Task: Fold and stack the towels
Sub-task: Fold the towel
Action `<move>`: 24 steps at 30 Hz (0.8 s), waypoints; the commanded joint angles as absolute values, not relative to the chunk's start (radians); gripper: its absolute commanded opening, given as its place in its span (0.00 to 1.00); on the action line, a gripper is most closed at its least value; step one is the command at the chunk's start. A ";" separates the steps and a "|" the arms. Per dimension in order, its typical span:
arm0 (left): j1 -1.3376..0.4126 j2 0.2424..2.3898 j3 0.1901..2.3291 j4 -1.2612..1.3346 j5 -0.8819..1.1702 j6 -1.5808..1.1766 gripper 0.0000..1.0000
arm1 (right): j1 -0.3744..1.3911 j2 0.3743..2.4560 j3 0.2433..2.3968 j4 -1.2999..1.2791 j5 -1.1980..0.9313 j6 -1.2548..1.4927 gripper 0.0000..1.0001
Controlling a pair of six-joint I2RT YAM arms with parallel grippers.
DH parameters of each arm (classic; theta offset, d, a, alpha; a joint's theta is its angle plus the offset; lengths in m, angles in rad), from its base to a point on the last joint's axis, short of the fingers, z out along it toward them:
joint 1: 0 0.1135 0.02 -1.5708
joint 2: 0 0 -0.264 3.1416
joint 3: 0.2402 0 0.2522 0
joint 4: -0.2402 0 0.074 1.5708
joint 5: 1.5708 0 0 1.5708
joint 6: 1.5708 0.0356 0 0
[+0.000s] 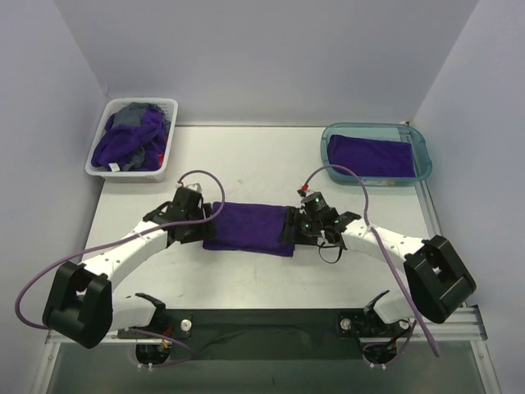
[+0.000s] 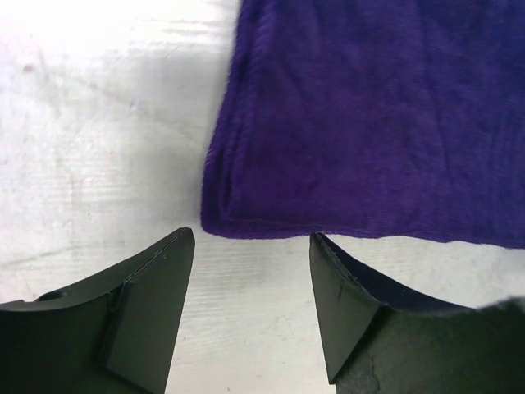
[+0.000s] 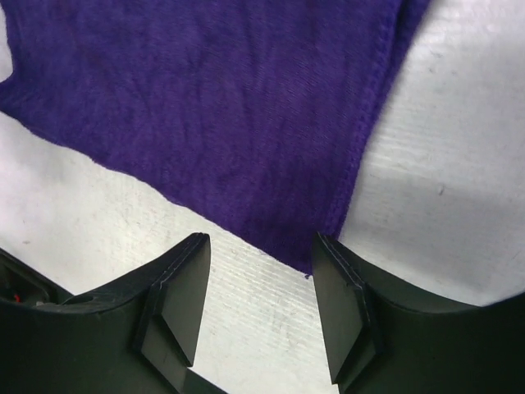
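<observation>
Purple towel's bottom layer peeks out; left gripper should pinch top layer's corner (image 2: 236, 210), evening both before folding further.
A folded purple towel (image 1: 248, 227) lies flat on the table between my two grippers. My left gripper (image 1: 203, 222) is open at its left end; in the left wrist view the towel's folded edge (image 2: 328, 164) lies just beyond the open fingertips (image 2: 253, 236). My right gripper (image 1: 297, 225) is open at its right end; the towel's corner (image 3: 246, 123) lies just beyond the fingertips (image 3: 261, 240). Another purple towel (image 1: 369, 155) lies folded in the teal tray (image 1: 422, 152). More purple towels (image 1: 131, 141) are heaped in the white basket (image 1: 170, 111), with a bit of red showing.
The white basket stands at the back left and the teal tray at the back right. Purple cables (image 1: 373, 217) loop from each arm over the table. Walls close the table on three sides.
</observation>
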State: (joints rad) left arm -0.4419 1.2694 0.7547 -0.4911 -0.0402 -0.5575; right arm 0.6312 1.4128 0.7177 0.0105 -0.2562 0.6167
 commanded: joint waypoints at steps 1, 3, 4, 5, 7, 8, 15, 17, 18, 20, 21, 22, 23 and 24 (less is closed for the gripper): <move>-0.443 1.206 0.703 -0.404 -0.129 -0.699 0.69 | 0.638 1.362 0.655 0.176 -0.204 0.739 0.52; -0.443 1.204 0.677 -0.373 -0.135 -0.728 0.69 | 0.638 1.367 0.627 0.222 -0.206 0.756 0.52; -0.443 1.206 0.669 -0.353 -0.137 -0.750 0.68 | 0.638 1.370 0.623 0.230 -0.206 0.764 0.52; -0.443 1.207 0.663 -0.342 -0.140 -0.762 0.67 | 0.640 1.373 0.611 0.244 -0.209 0.775 0.52; -0.443 1.209 0.637 -0.307 -0.147 -0.794 0.65 | 0.641 1.373 0.600 0.259 -0.212 0.784 0.52; -0.443 1.213 0.629 -0.296 -0.150 -0.804 0.65 | 0.640 1.371 0.592 0.270 -0.212 0.790 0.52; -0.443 1.259 0.604 -0.249 -0.147 -0.850 0.61 | 0.640 1.350 0.566 0.279 -0.201 0.782 0.52; -0.445 1.261 0.601 -0.229 -0.146 -0.857 0.60 | 0.640 1.347 0.563 0.279 -0.199 0.782 0.52; -0.445 1.261 0.597 -0.219 -0.146 -0.859 0.60 | 0.640 1.347 0.561 0.281 -0.201 0.782 0.52; -0.445 1.272 0.592 -0.207 -0.146 -0.864 0.59 | 0.640 1.347 0.557 0.285 -0.199 0.782 0.52; -0.445 1.276 0.594 -0.203 -0.144 -0.867 0.59 | 0.641 1.347 0.557 0.285 -0.199 0.782 0.52; -0.445 1.282 0.594 -0.201 -0.141 -0.867 0.59 | 0.640 1.347 0.554 0.288 -0.199 0.784 0.52; -0.443 1.295 0.597 -0.201 -0.138 -0.867 0.59 | 0.641 1.347 0.554 0.288 -0.201 0.784 0.52; -0.445 1.299 0.597 -0.201 -0.138 -0.868 0.58 | 0.641 1.347 0.554 0.288 -0.201 0.784 0.52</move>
